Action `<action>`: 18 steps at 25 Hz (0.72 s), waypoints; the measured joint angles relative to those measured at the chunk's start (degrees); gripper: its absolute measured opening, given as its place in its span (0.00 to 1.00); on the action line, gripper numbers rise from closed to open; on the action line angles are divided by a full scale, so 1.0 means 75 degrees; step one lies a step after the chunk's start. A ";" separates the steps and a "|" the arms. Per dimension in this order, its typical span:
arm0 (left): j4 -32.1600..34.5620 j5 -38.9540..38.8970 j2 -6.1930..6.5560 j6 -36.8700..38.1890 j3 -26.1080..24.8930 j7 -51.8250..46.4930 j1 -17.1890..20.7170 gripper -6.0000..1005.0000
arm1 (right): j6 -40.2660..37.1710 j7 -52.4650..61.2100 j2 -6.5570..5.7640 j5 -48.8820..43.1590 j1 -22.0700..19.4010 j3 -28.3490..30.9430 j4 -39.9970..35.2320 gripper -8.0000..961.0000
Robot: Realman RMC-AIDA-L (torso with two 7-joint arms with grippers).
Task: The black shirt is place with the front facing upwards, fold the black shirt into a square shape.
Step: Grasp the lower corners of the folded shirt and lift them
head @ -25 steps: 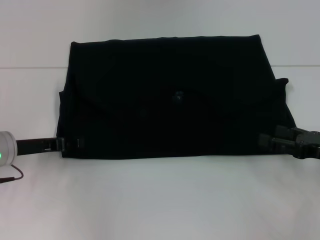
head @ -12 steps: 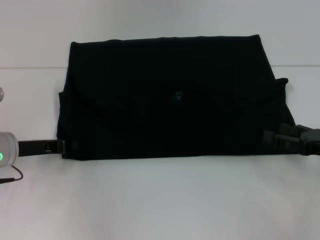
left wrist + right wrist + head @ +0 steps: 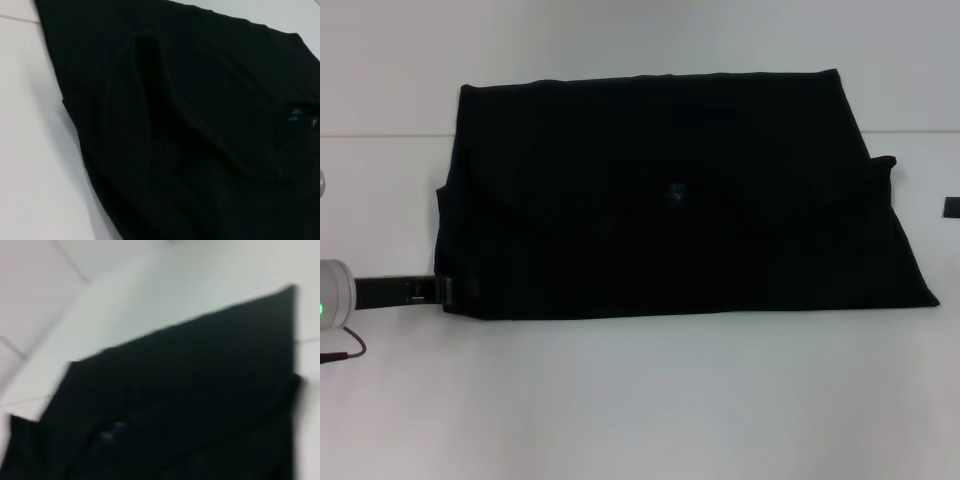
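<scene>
Next, my right gripper goes to the black shirt's near corner [image 3: 927,293], opposite the one at my left gripper, and closes there.
The black shirt [image 3: 670,200] lies flat on the white table, folded into a wide rectangle. Its lettering is hidden; a small blue neck label [image 3: 676,192] shows near its middle. My left gripper [image 3: 448,292] is low on the table, touching the shirt's near left corner. Of my right gripper only a small black part [image 3: 952,207] shows at the right edge, apart from the shirt. The left wrist view shows shirt folds [image 3: 190,130] and the label [image 3: 300,117]. The right wrist view shows the shirt [image 3: 190,405] from above.
The white table [image 3: 640,400] has bare room in front of the shirt and on both sides. A faint seam line [image 3: 380,134] crosses the surface behind the shirt's left side. My left arm's grey wrist [image 3: 332,296] is at the left edge.
My right gripper has left the shirt's near right corner and drawn back off to the right. My left gripper has stayed almost still, at the shirt's near left corner. The shirt lies still.
</scene>
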 joint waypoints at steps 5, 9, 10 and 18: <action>0.0059 -0.0006 -0.0007 0.0070 0.0002 -0.0002 -0.0001 0.05 | -0.0070 0.1813 -0.0024 -0.2745 0.1097 0.0079 -0.0298 0.96; 0.0069 -0.0018 -0.0009 0.0093 0.0001 -0.0038 -0.0002 0.05 | 0.0073 0.1941 0.0236 -0.3871 0.1782 -0.0031 0.0024 0.96; 0.0069 -0.0019 -0.0006 0.0097 -0.0007 -0.0040 -0.0001 0.05 | 0.0161 0.1934 0.0299 -0.4008 0.1888 -0.0062 0.0179 0.96; 0.0068 -0.0023 -0.0008 0.0121 -0.0015 -0.0031 0.0011 0.05 | 0.0944 0.1723 0.0494 -0.4049 0.2018 -0.0322 0.0913 0.96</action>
